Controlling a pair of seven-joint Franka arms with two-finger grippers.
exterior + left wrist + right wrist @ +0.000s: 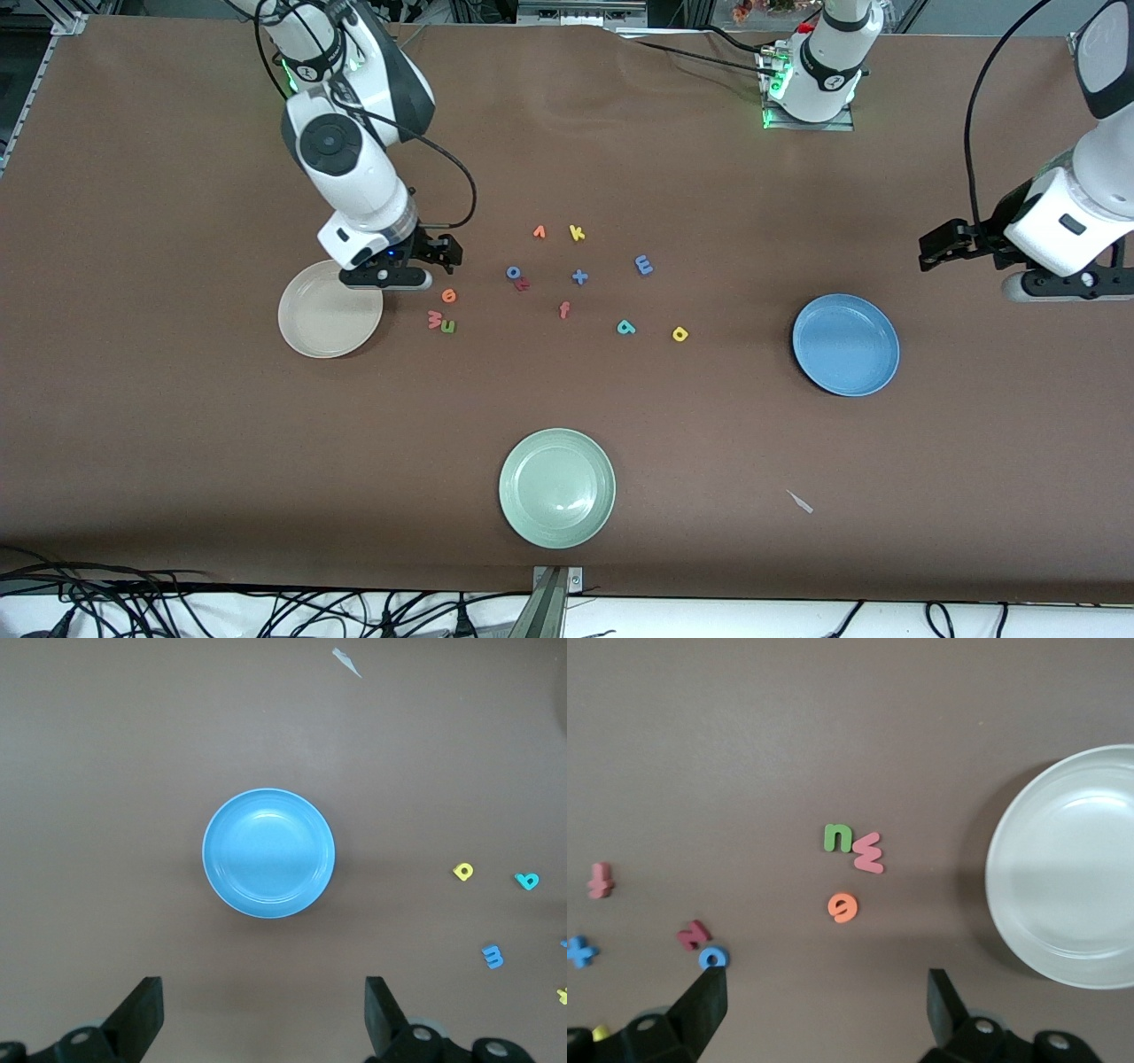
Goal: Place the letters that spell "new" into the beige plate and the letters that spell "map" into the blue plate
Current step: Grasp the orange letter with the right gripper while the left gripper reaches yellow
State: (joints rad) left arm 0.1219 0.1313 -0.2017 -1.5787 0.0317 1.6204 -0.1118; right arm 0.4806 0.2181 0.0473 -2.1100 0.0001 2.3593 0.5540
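Observation:
The robot's right gripper will next close on the round sides [448,296] [842,907] of the orange e, which lies next to the dull red w and green n.
The orange e [449,296], dull red w [434,318] and green n [448,326] lie close together on the table beside the beige plate [330,310]. My right gripper [440,252] hovers open over the table beside that plate, with the e [843,907], w [868,853] and n [837,838] in its wrist view. The blue m [644,264], teal p [625,328] and yellow a [679,334] lie mid-table. The blue plate [845,345] holds nothing. My left gripper [939,246] hangs open near it, fingers [142,1014] wide apart.
A pale green plate [556,487] sits nearest the front camera. Other letters lie mid-table: a yellow k [577,233], a blue o [513,273], a dark red letter [522,283], a blue plus [579,277], an orange-red f [564,309]. A small white scrap [800,501] lies near the table's front edge.

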